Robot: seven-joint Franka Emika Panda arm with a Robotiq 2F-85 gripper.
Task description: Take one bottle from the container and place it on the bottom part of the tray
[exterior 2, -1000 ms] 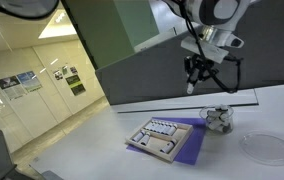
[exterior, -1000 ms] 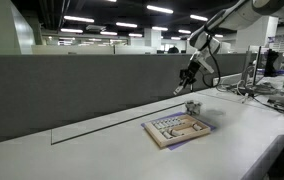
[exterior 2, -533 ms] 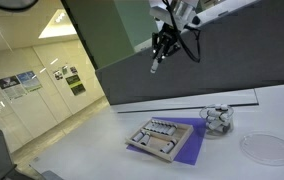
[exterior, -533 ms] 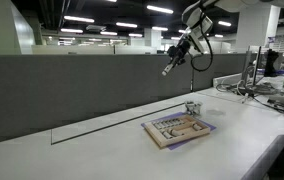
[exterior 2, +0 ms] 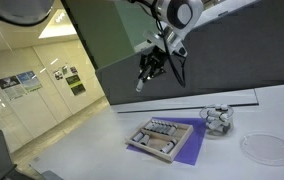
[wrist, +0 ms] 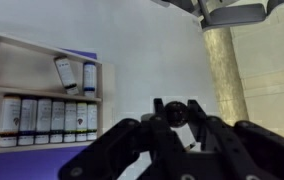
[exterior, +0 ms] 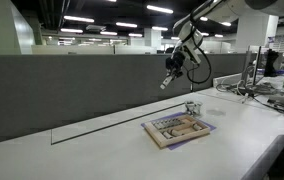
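The tray's emptier row has a gap beside the lone bottle. Next, my gripper lets go of the small pale bottle in the gap of the tray's emptier row (exterior: 188, 127) (wrist: 14, 63).
The tan tray (exterior: 178, 129) with a purple edge lies flat on the white table; it also shows in an exterior view (exterior 2: 158, 140). The small glassy container (exterior: 192, 107) stands just beyond it in both exterior views (exterior 2: 218, 119). My gripper (exterior: 167, 79) hangs high in the air above the table (exterior 2: 143, 79), shut on a small white bottle (exterior 2: 138, 88) with a dark cap. In the wrist view the dark cap (wrist: 174, 114) sits between my fingers (wrist: 174, 128). The tray's rows of small bottles (wrist: 42, 118) show at the left.
A grey partition wall (exterior: 72, 90) runs along the back of the table. A clear round dish (exterior 2: 267, 147) lies near the container. Cables and equipment (exterior: 272, 88) sit at the far end of the table.
My gripper rose from above the container with the bottle, swung away over the tray's side, and has now come down a little.
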